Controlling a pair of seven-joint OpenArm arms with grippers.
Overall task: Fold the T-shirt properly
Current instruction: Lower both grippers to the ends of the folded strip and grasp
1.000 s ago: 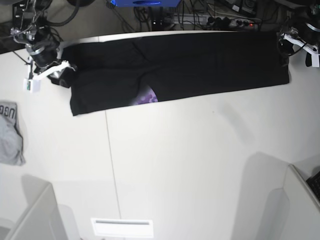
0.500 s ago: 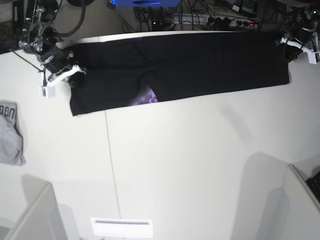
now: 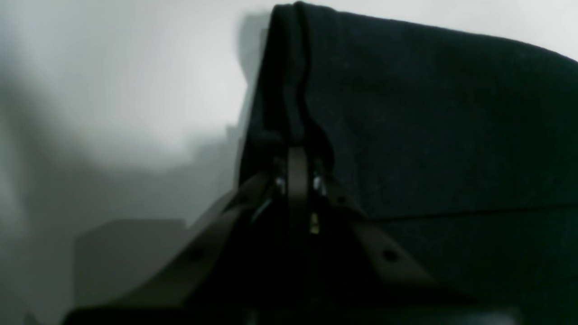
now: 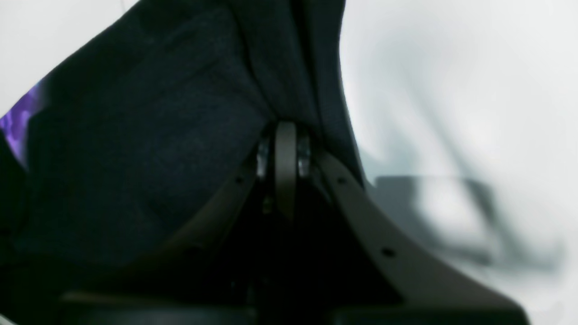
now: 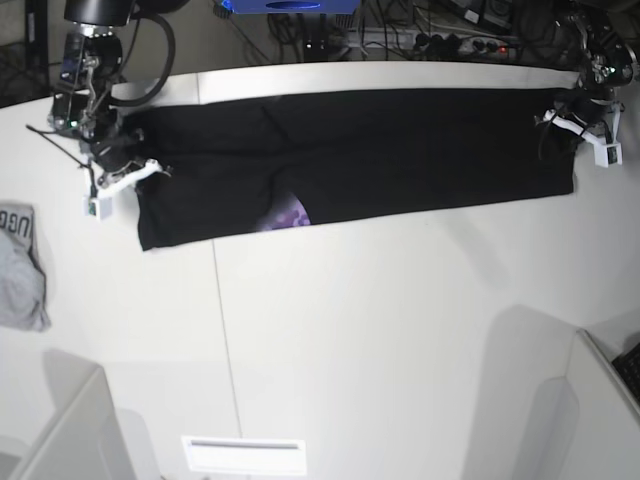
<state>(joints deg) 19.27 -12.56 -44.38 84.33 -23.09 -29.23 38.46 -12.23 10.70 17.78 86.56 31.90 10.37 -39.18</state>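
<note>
Next, my left gripper releases the black T-shirt's bunched edge at the middle of the T-shirt's end (image 5: 567, 191) (image 3: 290, 13). The T-shirt now hangs above the table's near side, held by both grippers.
The black T-shirt (image 5: 400, 140) lies as a long band across the far side of the table, with purple print (image 5: 290, 214) peeking out at its near edge. My left gripper (image 5: 566, 124) is at the band's right end. In the left wrist view it (image 3: 298, 155) is shut on a bunched edge of the T-shirt (image 3: 429, 113). My right gripper (image 5: 136, 166) is at the band's left end. The right wrist view shows it (image 4: 285, 131) shut on a pinched fold of the T-shirt (image 4: 135, 135), with the purple print (image 4: 18, 122) at the frame's left.
A small grey lettered garment (image 5: 20, 265) lies at the table's left edge. A white slotted plate (image 5: 243, 455) sits at the near edge, with grey boxes at the near left (image 5: 70, 430) and near right (image 5: 590, 400). Cables and a power strip (image 5: 450, 40) run behind the table.
Both grippers have closed on the shirt's two ends. The shirt's far edge has come toward the near side, baring a strip of white table behind it.
</note>
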